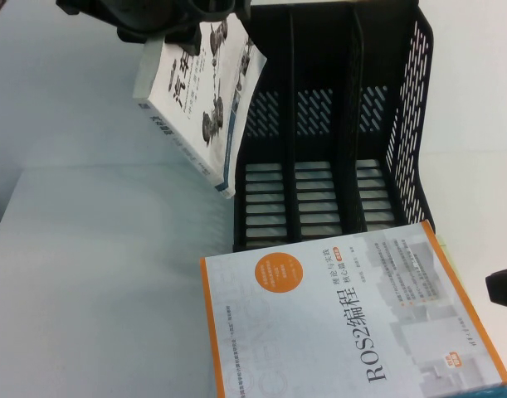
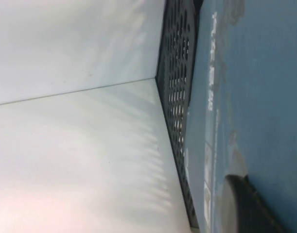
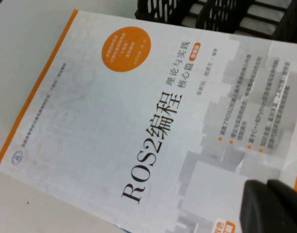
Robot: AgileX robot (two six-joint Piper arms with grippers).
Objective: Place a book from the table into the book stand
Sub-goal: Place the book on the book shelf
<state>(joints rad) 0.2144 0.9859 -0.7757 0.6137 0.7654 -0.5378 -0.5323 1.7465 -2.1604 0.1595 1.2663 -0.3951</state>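
The white paperback, now hanging tilted above the table, will go down into the black book stand's end slot (image 1: pixel 262 212), behind the orange circle of the ROS2 book, from my left gripper.
My left gripper (image 1: pixel 180 31) is shut on the top edge of the book (image 1: pixel 199 95), a white paperback with a black title and a car-suspension picture. The book hangs tilted above the table (image 1: pixel 87 274), its lower corner beside the left outer wall of the black book stand (image 1: pixel 328 124). In the left wrist view the book's blue cover (image 2: pixel 255 87) fills one side with one dark finger (image 2: pixel 245 204) pressed on it. The stand's perforated wall (image 2: pixel 177 97) lies right next to it. My right gripper (image 3: pixel 272 206) is shut and empty, just above the ROS2 book.
The orange-edged ROS2 book (image 1: pixel 353 315) lies flat in front of the stand and also shows in the right wrist view (image 3: pixel 153 121). The stand's three slots hold nothing. The right arm's tip (image 1: pixel 502 288) sits at the right edge. White tabletop (image 2: pixel 65 170) spreads to the left.
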